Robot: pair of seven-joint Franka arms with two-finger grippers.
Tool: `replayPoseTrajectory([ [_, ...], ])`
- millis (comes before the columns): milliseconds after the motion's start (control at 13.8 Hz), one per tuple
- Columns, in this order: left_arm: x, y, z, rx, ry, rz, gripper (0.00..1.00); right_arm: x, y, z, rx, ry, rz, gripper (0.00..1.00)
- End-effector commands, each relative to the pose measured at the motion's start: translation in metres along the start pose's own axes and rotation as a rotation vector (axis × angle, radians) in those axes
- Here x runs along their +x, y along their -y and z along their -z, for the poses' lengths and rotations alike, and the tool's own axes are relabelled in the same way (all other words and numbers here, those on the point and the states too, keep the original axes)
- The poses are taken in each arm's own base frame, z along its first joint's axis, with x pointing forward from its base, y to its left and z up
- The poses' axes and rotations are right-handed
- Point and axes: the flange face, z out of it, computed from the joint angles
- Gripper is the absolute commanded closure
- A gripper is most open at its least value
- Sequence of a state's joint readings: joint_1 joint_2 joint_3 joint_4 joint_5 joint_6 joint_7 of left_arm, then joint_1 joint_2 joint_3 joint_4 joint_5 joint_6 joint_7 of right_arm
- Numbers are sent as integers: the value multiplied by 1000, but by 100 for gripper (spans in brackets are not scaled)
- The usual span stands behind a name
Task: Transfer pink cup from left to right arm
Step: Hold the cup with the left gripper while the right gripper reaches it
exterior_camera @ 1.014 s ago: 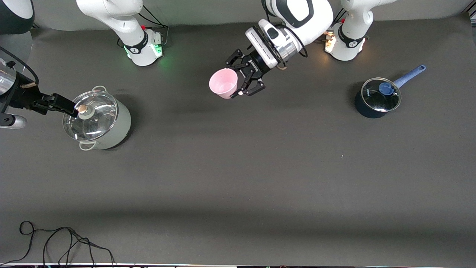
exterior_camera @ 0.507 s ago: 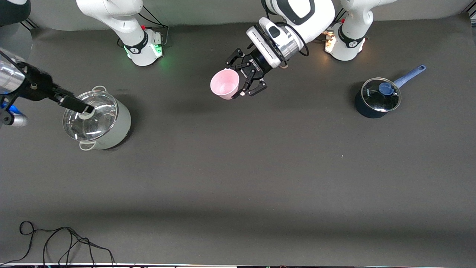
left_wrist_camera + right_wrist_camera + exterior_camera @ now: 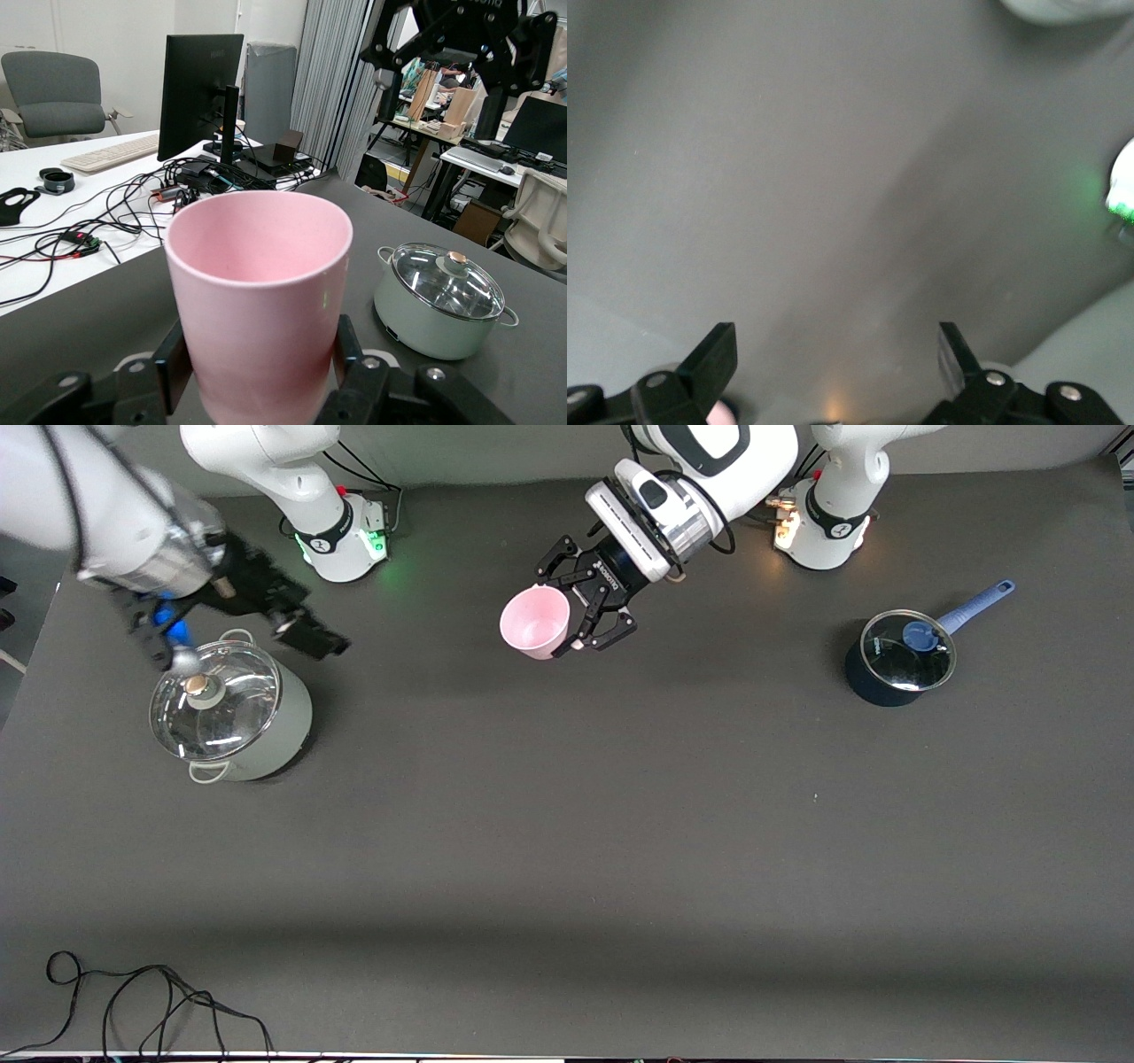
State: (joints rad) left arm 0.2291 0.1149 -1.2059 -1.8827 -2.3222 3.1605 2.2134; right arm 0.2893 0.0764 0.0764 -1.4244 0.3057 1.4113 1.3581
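I will next use my right gripper to grab the pink cup by the cup's rim (image 3: 504,616), on the side away from my left gripper.
The pink cup (image 3: 534,623) is held off the table in my left gripper (image 3: 555,618), mouth tipped toward the front camera. In the left wrist view the cup (image 3: 257,292) stands upright between the two skeletal fingers (image 3: 174,363), which press on its lower wall. My right gripper (image 3: 312,636) is open and empty, in the air over the table between the green pot and the right arm's base, well apart from the cup. In the right wrist view its blocky fingertips (image 3: 719,343) stand wide apart over bare mat, with the gripper (image 3: 835,345) holding nothing.
A pale green pot with a glass lid (image 3: 230,710) stands toward the right arm's end; it also shows in the left wrist view (image 3: 440,301). A dark blue saucepan with a lid (image 3: 899,657) stands toward the left arm's end. A black cable (image 3: 133,1001) lies at the near edge.
My right gripper has swung from over the green pot's lid toward the middle of the table, toward the cup. My left gripper with the cup has barely moved.
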Motion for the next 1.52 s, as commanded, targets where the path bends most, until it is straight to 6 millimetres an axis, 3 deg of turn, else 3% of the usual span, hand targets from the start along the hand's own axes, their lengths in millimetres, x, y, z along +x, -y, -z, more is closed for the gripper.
replayPoseTrajectory([
  [0, 5, -4, 2, 12, 0, 19, 54, -37, 30, -2, 9, 52, -80, 0],
  [290, 5, -3, 2, 13, 1, 21, 54, -86, 71, -16, 54, 59, -136, 0],
  [652, 5, -1, 1, 13, 0, 24, 54, -126, 98, -43, 120, 74, -109, 0],
  [1086, 5, -2, 1, 11, 1, 26, 54, -138, 108, -76, 64, 89, -75, 3],
  [1158, 5, -2, 1, 11, 1, 26, 53, -138, 109, -79, 59, 91, -74, 19],
  [1376, 4, 0, 1, 14, 2, 28, 52, -138, 109, -79, 59, 92, -69, 93],
  [1448, 4, -1, 1, 12, 3, 28, 52, -138, 109, -79, 58, 92, -69, 100],
])
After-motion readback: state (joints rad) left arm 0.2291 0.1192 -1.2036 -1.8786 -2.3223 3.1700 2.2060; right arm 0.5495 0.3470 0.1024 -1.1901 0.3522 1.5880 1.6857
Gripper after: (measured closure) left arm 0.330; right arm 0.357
